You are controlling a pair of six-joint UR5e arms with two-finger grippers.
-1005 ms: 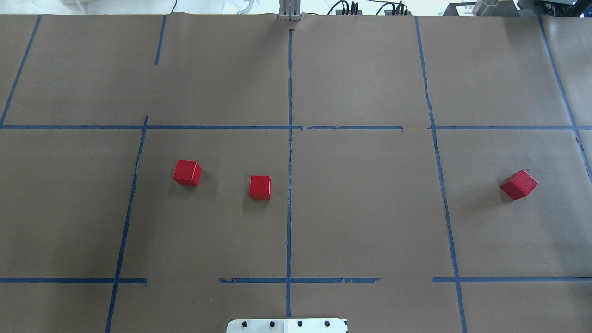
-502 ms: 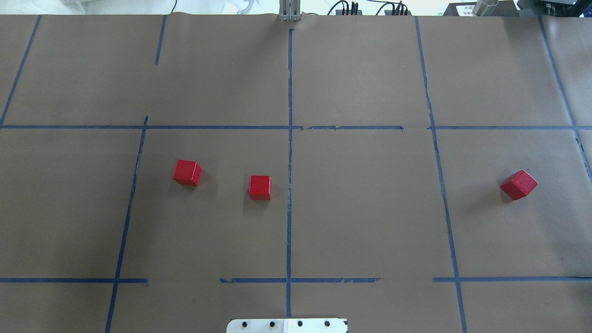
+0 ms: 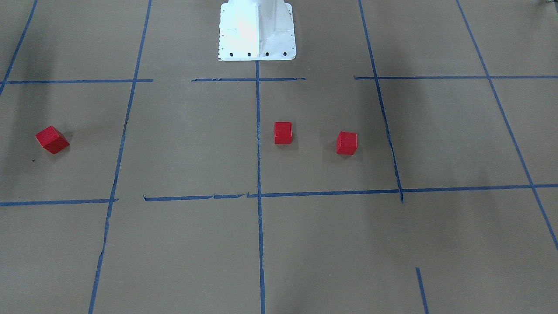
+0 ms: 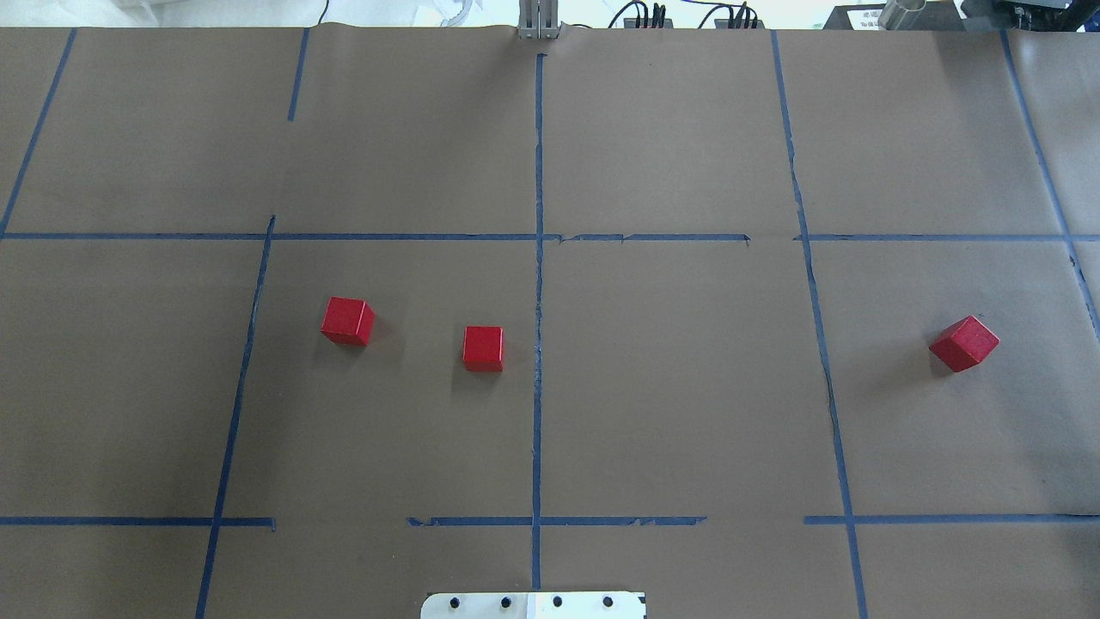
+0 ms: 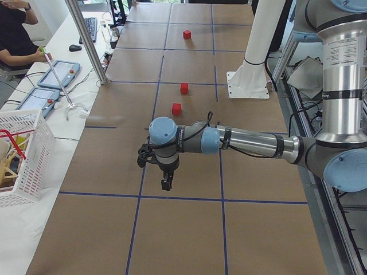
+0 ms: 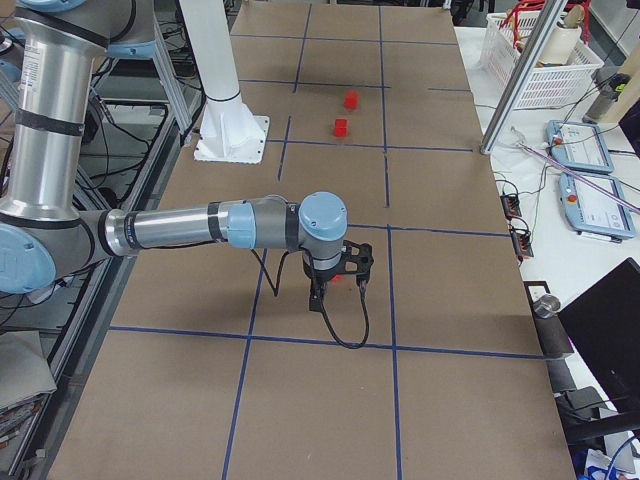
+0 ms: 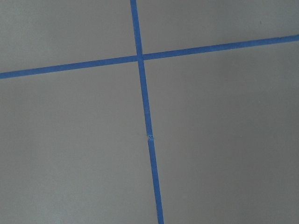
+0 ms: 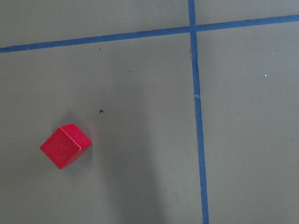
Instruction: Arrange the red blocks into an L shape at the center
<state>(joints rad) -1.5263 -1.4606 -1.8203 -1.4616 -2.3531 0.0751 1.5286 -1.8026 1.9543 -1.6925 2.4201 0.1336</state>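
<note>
Next, my right gripper closes around the middle of the turned red block (image 3: 52,138) (image 8: 66,145), the one that lies far away from the other red blocks.
Three red blocks lie apart on the brown paper. Two sit left of the vertical blue tape line of the center (image 4: 538,361): one block (image 4: 483,348) close to the line, another block (image 4: 348,321) further left. The third block (image 4: 963,343) lies turned, far right, and shows in the right wrist view (image 8: 65,145). My right gripper (image 6: 318,300) hangs over that block. My left gripper (image 5: 166,183) hangs over bare paper past the table's left part. Both grippers show in other views, the left one in the left view and the right one in the right view, but I cannot tell whether they are open or shut.
The white robot base (image 3: 257,30) stands at the near middle edge. A metal post (image 5: 86,40), a white basket (image 5: 17,154), tablets and a seated operator (image 5: 14,34) are along the far side of the table.
</note>
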